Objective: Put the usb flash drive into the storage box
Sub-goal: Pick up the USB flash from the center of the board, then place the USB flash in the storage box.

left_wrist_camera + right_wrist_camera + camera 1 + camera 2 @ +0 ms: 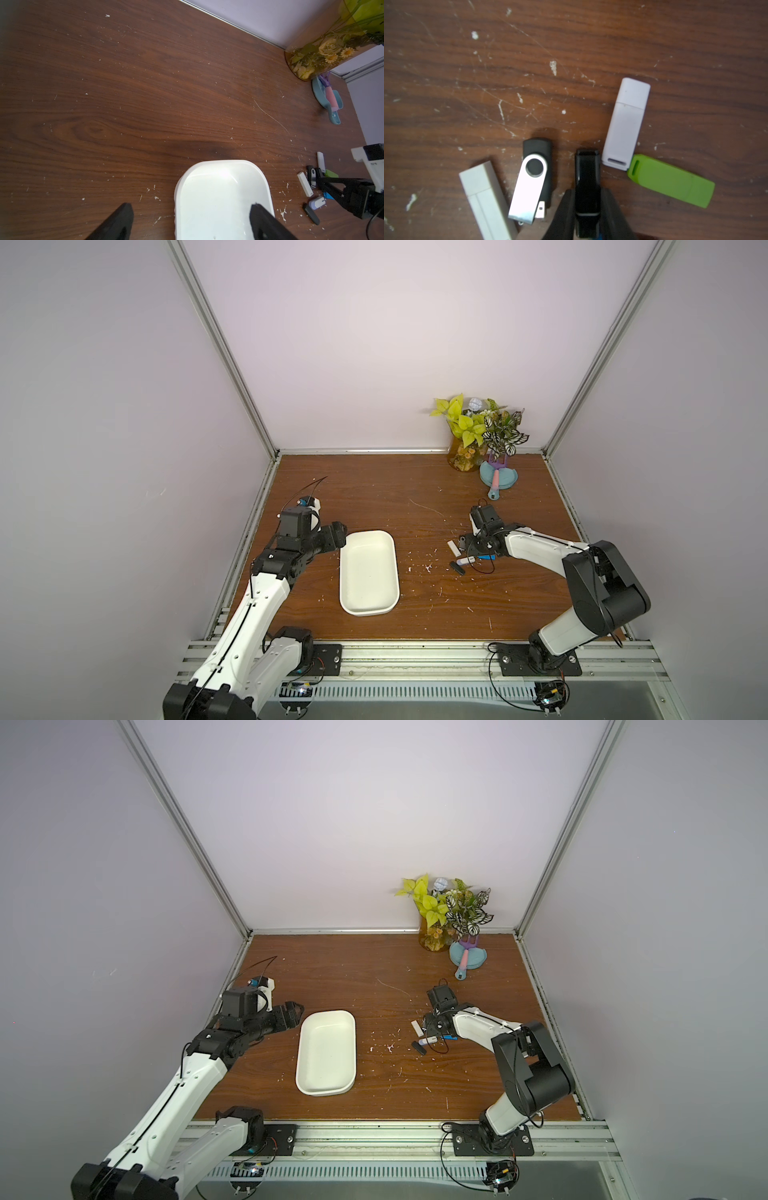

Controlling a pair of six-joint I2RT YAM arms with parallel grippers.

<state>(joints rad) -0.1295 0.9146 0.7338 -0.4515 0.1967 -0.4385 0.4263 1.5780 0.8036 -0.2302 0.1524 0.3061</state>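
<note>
The black usb flash drive, now low over a cluster of drives, will be put down by my right gripper inside the white storage box's far corner (352, 553) beside my left gripper.
In the right wrist view my right gripper (588, 193) is shut on a glossy black usb flash drive (587, 166), one finger on each long side, its end sticking out past the fingertips. In both top views that gripper (462, 540) (424, 1020) is low over a cluster of drives right of centre. The white storage box (368, 572) (326, 1052) (218, 197) lies left of centre with nothing in it. My left gripper (338, 537) (191, 207) hangs open at the box's far left corner, holding nothing.
Around the held drive lie a silver swivel drive (533, 180), a white capped drive (626, 124), a green one (670, 182) and a white block (485, 199). A vase of plants (465, 456) and a blue dustpan (498, 479) stand at the back right.
</note>
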